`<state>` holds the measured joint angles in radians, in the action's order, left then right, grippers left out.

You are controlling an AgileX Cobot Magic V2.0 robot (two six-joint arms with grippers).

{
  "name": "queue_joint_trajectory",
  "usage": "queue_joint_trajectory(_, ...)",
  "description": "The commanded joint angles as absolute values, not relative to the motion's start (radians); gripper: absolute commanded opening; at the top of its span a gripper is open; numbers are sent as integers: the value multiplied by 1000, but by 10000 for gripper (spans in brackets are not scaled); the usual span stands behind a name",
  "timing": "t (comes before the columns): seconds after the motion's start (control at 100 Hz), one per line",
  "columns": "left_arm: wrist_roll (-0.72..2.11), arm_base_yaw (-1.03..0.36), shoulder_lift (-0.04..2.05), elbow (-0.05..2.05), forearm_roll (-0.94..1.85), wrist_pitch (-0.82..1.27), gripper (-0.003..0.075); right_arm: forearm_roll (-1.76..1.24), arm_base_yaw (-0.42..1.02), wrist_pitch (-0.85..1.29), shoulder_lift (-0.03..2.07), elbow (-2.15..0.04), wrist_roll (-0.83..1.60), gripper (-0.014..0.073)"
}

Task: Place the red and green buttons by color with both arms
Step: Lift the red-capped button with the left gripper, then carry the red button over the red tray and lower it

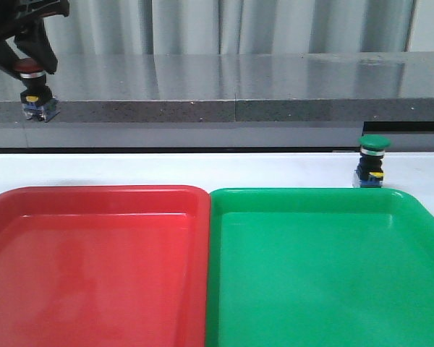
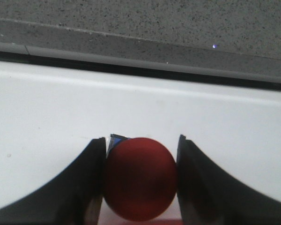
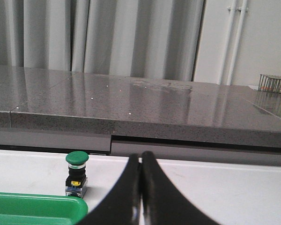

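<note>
The red button will come out of my left gripper in the far half of the red tray (image 1: 77,259), landing midway between the tray's two sides. The red button is now high above the table.
My left gripper (image 1: 32,71) is shut on the red button (image 1: 35,92) and holds it high in the air at the far left, above the table. In the left wrist view the red cap (image 2: 139,178) fills the gap between the two black fingers (image 2: 84,187). The green button (image 1: 372,162) stands upright on the white table just behind the green tray's far right corner. It also shows in the right wrist view (image 3: 77,173). My right gripper (image 3: 141,161) is shut and empty, to the right of the green button; it is out of the front view.
A red tray (image 1: 94,267) lies at front left and a green tray (image 1: 325,267) at front right, side by side, both with nothing in them. A grey stone ledge (image 1: 239,94) runs along the back of the white table (image 1: 202,170).
</note>
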<state>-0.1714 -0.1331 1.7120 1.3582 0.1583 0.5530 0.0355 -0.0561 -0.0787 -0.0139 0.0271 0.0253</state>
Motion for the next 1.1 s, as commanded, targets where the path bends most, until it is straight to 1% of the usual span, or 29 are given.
queue_joint_trajectory(0.0,-183,-137,1632,1350,171,509,25,33,-63,-156,-33,9,29,-64)
queue_joint_trajectory(0.15,-183,-159,1581,1251,171,498,24,33,-63,-156,-33,9,29,-64)
queue_joint_trajectory(0.35,-185,-237,1529,1134,179,472,24,33,-63,-156,-33,9,29,-64)
queue_joint_trajectory(0.54,-192,-320,1513,1037,223,409,24,33,-63,-156,-33,9,29,-64)
queue_joint_trajectory(0.74,-192,-416,1513,966,241,395,24,33,-63,-156,-33,9,29,-64)
queue_joint_trajectory(0.88,-192,-455,1513,922,241,366,27,33,-63,-156,-33,9,29,-64)
queue_joint_trajectory(1.0,-192,-457,1513,901,241,380,61,33,-63,-156,-33,9,29,-64)
queue_joint_trajectory(1.09,-173,-457,1513,901,241,396,119,33,-63,-156,-33,9,29,-64)
